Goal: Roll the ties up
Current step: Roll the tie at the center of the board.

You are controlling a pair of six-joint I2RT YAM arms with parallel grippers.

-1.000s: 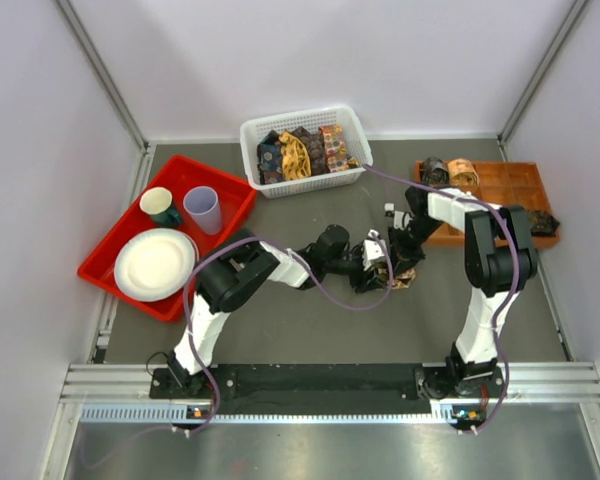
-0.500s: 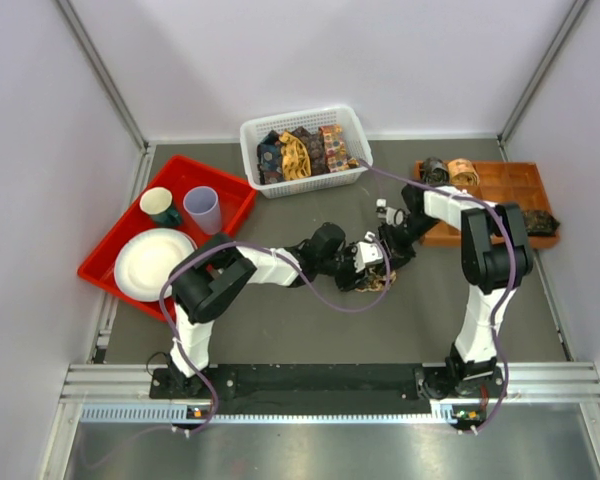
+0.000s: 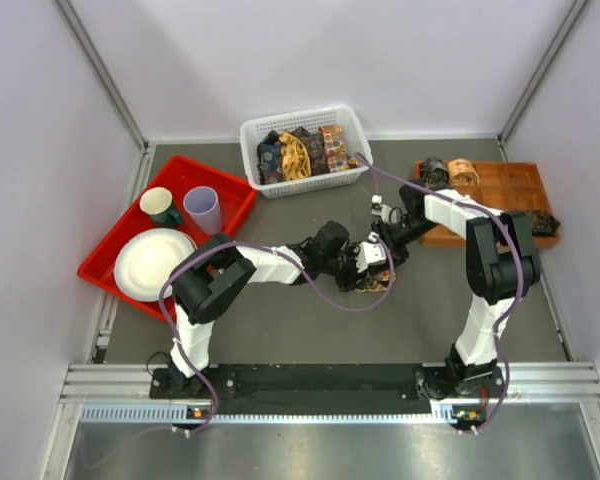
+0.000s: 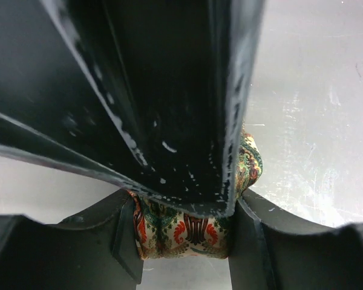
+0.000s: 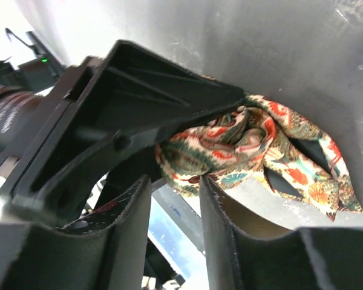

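A loose end trails off the coil in my left gripper. My right gripper needs to pinch the coil's edge [image 5: 196, 182] and wind the loose end in.
A tan-olive tie [image 4: 187, 232] with orange-red motifs is bunched into a loose coil at mid-table [image 3: 380, 283]. My left gripper [image 4: 184, 241] is shut on it, a finger on each side; in the top view it lies low over the table [image 3: 366, 262]. My right gripper [image 5: 172, 181] faces the left one closely, also visible from above [image 3: 388, 243]. Its jaws stand a little apart with nothing between them, and one fingertip [image 5: 209, 184] touches the tie [image 5: 254, 142]. Loose folds of the tie trail onto the table [image 5: 317, 187].
A white basket [image 3: 352, 122] at the back holds several unrolled ties [image 3: 302, 150]. An orange tray [image 3: 505, 185] at the right holds two rolled ties [image 3: 448, 171], and a dark tie [image 3: 542, 222] lies at its right edge. A red tray [image 3: 230, 215] at the left holds a plate [image 3: 155, 263] and two cups.
Both grippers and the bunched tie have shifted a little left and back on the table. The left arm's elbow has swung left.
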